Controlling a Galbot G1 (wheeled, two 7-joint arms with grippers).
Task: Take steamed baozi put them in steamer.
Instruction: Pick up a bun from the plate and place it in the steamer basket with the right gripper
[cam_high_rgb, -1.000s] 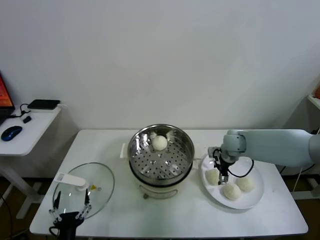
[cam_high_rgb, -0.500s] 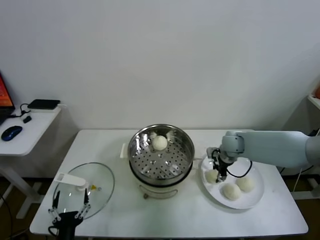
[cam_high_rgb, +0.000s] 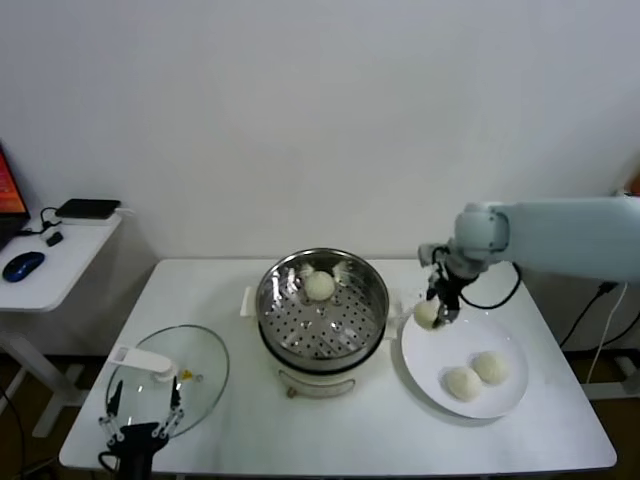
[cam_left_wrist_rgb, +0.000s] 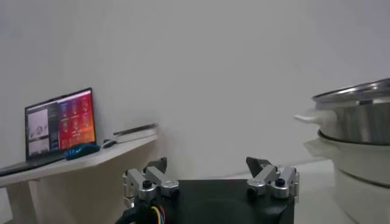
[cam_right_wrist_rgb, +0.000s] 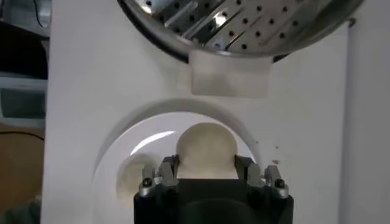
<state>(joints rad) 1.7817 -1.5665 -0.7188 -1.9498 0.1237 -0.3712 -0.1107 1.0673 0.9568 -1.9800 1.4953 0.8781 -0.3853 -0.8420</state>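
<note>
The baozi, now held above the plate's rim, will leave my right gripper in the steamer (cam_high_rgb: 291, 308), glass lid side.
My right gripper (cam_high_rgb: 433, 309) is shut on one steamed baozi (cam_high_rgb: 427, 314), a cream-white bun held above the back-left rim of the white plate (cam_high_rgb: 500, 400). The right wrist view shows this baozi (cam_right_wrist_rgb: 205, 149) clamped between both fingers, over the plate (cam_right_wrist_rgb: 140, 131). Two more baozi (cam_high_rgb: 461, 382) (cam_high_rgb: 490, 367) lie on the plate. The shiny steamer (cam_high_rgb: 320, 335) stands mid-table on its white pot base, left of the gripper, with one baozi (cam_high_rgb: 319, 286) at its back. My left gripper (cam_high_rgb: 143, 408) is parked at the front left, open and empty.
A round glass lid (cam_high_rgb: 190, 365) with a white handle lies flat at the table's front left, under the left gripper. A side table (cam_high_rgb: 50, 265) with a mouse and laptop stands further left. The pot's white side handle (cam_right_wrist_rgb: 228, 73) faces the plate.
The right gripper closed on the plate's left baozi, then lifted it up and slightly back toward the steamer. Two baozi stay on the plate. The left arm has not moved.
</note>
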